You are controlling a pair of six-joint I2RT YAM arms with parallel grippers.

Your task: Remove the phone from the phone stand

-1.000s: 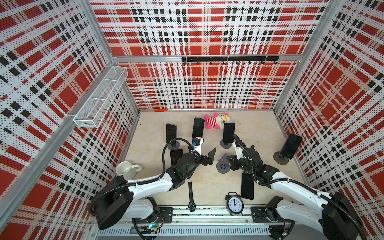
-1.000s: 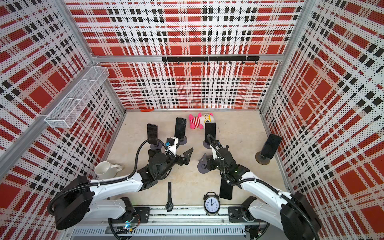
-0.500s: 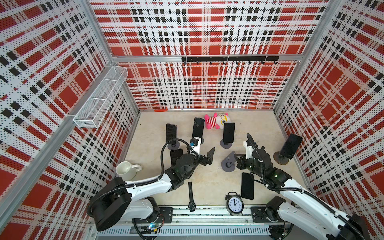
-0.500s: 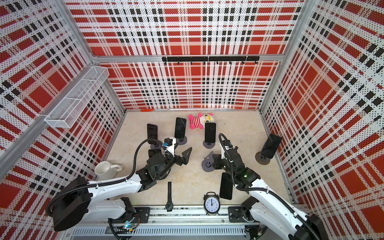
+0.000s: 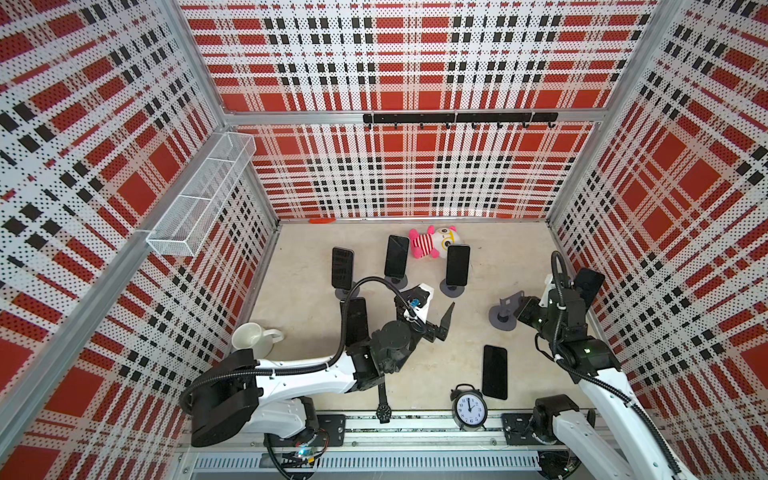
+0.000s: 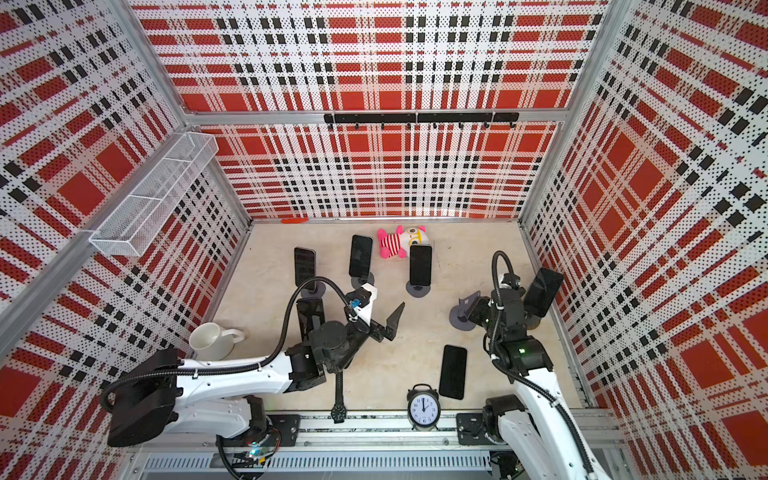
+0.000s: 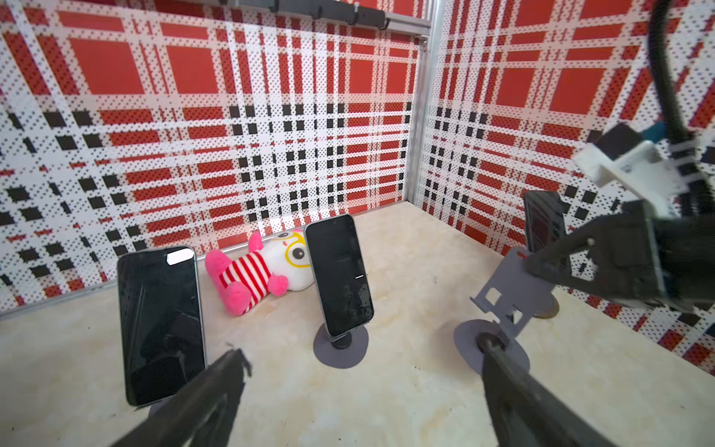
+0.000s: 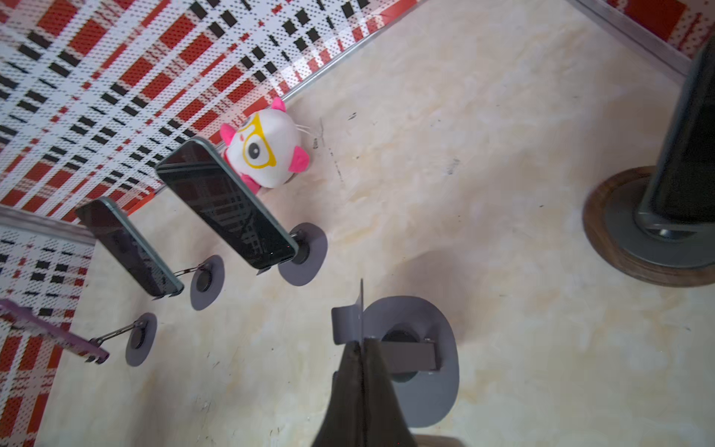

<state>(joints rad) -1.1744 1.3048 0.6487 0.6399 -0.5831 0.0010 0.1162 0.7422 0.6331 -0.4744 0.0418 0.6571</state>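
Observation:
Next, my right gripper sets the empty grey phone stand down on the table [image 5: 474, 257] [image 8: 339, 152], beside the head of the plush toy.
A black phone [image 5: 494, 372] [image 6: 453, 372] lies flat on the table in both top views. Behind it stands an empty grey phone stand [image 5: 500, 318] [image 6: 463, 316] [image 8: 425, 387], and my right gripper [image 5: 524, 309] [image 6: 478, 309] [image 8: 361, 344] is shut on the stand's thin back plate. The left wrist view shows that plate [image 7: 503, 298] pinched at its top corner. My left gripper [image 5: 432, 307] [image 6: 380, 309] [image 7: 363, 360] hangs open over the table's middle, holding nothing. Several other phones sit on stands, among them one [image 5: 457, 264] at the back and one [image 5: 588, 284] by the right wall.
A plush toy [image 5: 432, 241] lies at the back. A white mug [image 5: 253, 336] stands front left, with an alarm clock [image 5: 469, 409] and a wristwatch [image 5: 383, 399] at the front edge. A wire basket [image 5: 199, 203] hangs on the left wall.
My right gripper has drawn the empty stand from the middle toward the right wall. The flat phone stayed where it lay. The left arm has moved a little to the right and toward the front.

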